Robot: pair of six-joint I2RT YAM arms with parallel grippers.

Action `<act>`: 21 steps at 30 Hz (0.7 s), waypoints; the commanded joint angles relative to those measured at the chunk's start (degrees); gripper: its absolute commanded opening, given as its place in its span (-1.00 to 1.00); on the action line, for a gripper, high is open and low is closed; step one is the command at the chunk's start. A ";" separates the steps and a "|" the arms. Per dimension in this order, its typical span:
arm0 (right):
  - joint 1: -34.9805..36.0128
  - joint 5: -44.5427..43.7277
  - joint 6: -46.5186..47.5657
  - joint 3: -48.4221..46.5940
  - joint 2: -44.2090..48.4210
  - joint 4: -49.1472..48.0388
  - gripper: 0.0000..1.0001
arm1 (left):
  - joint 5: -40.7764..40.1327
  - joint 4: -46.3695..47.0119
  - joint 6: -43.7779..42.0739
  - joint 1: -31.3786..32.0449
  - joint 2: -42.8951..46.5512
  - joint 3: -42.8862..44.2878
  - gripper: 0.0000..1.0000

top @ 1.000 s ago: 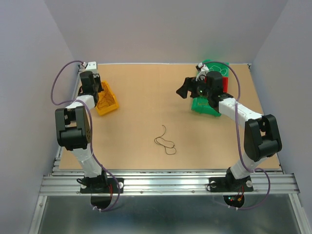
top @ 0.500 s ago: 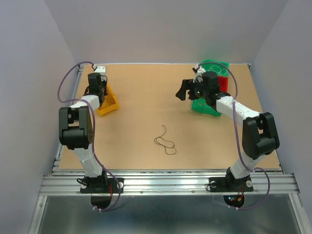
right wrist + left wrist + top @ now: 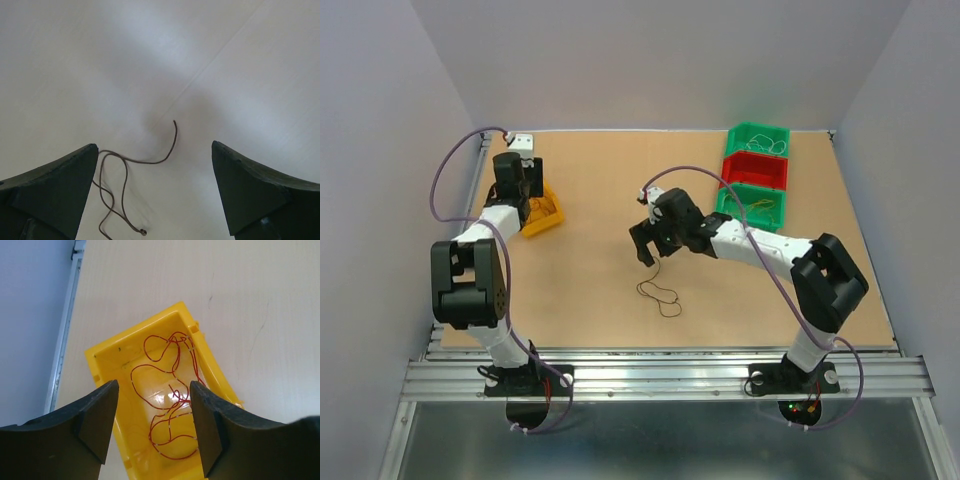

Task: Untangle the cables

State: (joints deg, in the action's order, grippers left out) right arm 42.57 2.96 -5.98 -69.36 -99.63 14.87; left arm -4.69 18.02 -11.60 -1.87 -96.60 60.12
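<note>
The middle crossing [image 3: 658, 299] [image 3: 112, 206] of the brown cable's loops is next, and my right gripper will go down to it and close there.
A dark brown cable [image 3: 658, 290] lies in loose loops on the table's middle. My right gripper [image 3: 645, 245] hovers just beyond it, open and empty. In the right wrist view the brown cable [image 3: 150, 162] curls between and below the wide-apart fingers of the right gripper [image 3: 154, 147]. My left gripper [image 3: 525, 185] hangs open over the yellow bin [image 3: 542, 212]. The left wrist view shows a thin red cable [image 3: 170, 405] loose on the floor of the yellow bin [image 3: 135, 332], under the left gripper [image 3: 152, 390], untouched.
At the back right stand a green bin [image 3: 758, 138] with whitish wire, a red bin [image 3: 754, 170] and a second green bin [image 3: 750, 205] with yellowish wire. Purple walls close in the left, right and back. A metal rail runs along the left edge [image 3: 62, 340].
My right arm swung from the green bins to the table's middle, above the brown cable. My left gripper went from shut to open over the yellow bin.
</note>
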 commanded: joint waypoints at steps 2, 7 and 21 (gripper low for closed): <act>2.34 -9.55 -1.66 3.88 1.38 3.49 1.00 | 3.10 7.72 -0.10 -0.06 10.01 -5.43 0.50; 4.01 -14.12 -5.09 5.37 1.19 6.39 0.99 | 7.23 14.04 0.96 0.02 18.61 -12.46 0.73; 16.05 -17.90 -7.64 10.12 4.98 6.57 1.00 | 11.11 19.33 -0.79 5.91 28.57 -20.04 0.98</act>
State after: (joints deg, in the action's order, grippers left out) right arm 56.99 -12.91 -12.49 -60.05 -95.09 21.65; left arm 5.93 33.04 -11.16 2.37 -69.87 40.75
